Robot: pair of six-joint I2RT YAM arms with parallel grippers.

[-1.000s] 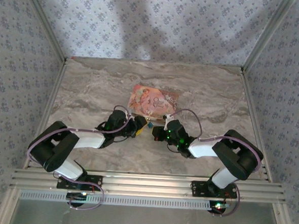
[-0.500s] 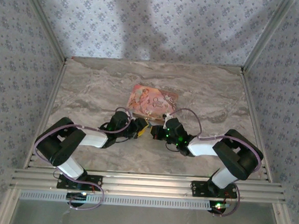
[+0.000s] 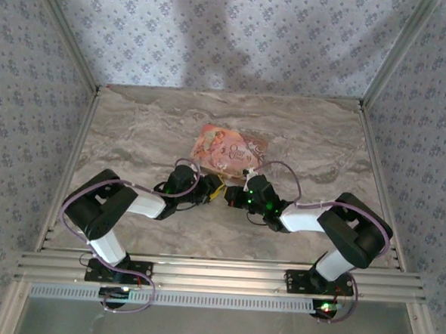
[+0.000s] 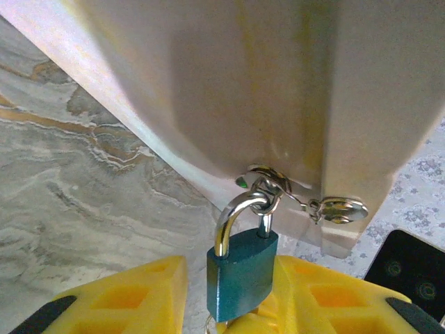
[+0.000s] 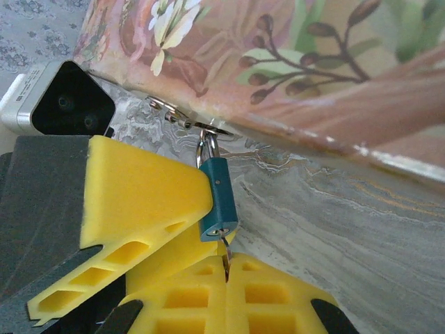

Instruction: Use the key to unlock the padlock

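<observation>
The padlock's shackle is still shut with the robot's right gripper on the key, so that gripper should open, roll its wrist around and pinch the key (image 5: 226, 252) for another turn.
The small blue padlock (image 4: 242, 275) hangs by its silver shackle from the metal hasp (image 4: 268, 184) on the pink pictured box (image 3: 228, 151). My left gripper (image 4: 233, 271) straddles the lock body. Its right yellow finger (image 4: 334, 299) touches the lock, while a narrow gap stays on the side of its left finger (image 4: 139, 299). Seen from the right wrist, the padlock (image 5: 219, 198) has the key (image 5: 226, 254) standing in its keyhole from below. My right gripper (image 5: 227, 268) is shut on the key's flat head. From above, both grippers meet just in front of the box.
The box's near wall (image 4: 278, 83) stands directly behind the padlock, and a small metal latch piece (image 4: 341, 207) hangs beside the hasp. The left wrist's camera housing (image 5: 62, 101) sits close on the left. Marble tabletop (image 3: 149, 132) lies around the box.
My left arm has slid right toward the box front, and its jaws have narrowed around the padlock. The right gripper has shifted slightly left, still shut on the key.
</observation>
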